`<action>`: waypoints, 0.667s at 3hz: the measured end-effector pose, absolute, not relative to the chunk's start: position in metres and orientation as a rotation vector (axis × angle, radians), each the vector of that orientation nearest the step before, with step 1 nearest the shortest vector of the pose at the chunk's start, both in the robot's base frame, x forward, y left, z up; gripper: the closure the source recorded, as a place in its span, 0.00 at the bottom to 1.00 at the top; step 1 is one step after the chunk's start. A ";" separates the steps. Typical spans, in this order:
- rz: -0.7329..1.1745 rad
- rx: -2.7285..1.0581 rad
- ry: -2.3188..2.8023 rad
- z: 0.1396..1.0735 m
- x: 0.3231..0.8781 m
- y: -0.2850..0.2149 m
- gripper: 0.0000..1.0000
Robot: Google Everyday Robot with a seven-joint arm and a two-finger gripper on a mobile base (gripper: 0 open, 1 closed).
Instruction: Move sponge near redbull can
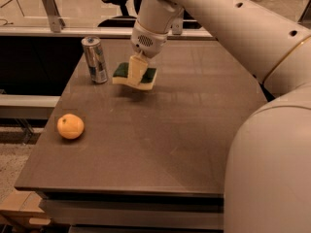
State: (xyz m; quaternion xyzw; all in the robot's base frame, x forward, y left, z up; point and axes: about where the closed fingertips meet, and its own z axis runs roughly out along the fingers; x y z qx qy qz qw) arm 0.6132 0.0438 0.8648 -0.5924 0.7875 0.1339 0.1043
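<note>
I need to release the sponge, which hangs just above the table now, on the brown table (127, 83), close beside the redbull can's foot.
The sponge (122, 74), dark green on top with pale yellow foam below, hangs a little above the table in my gripper (136, 72), which is shut on its middle. The sponge casts a shadow on the table just below it. The redbull can (95, 59), slim and silver with blue patches, stands upright near the table's far left edge, a short way left of the sponge. My white arm reaches in from the upper right.
A round orange fruit (70, 126) lies near the left edge of the dark brown table (160, 144). An office chair (118, 4) and a glass partition stand behind the table. My arm's large body fills the right side of the view.
</note>
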 end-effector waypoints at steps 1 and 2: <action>0.359 -1.729 2.341 0.856 0.621 0.039 1.00; 0.334 -1.724 2.360 0.845 0.627 0.037 1.00</action>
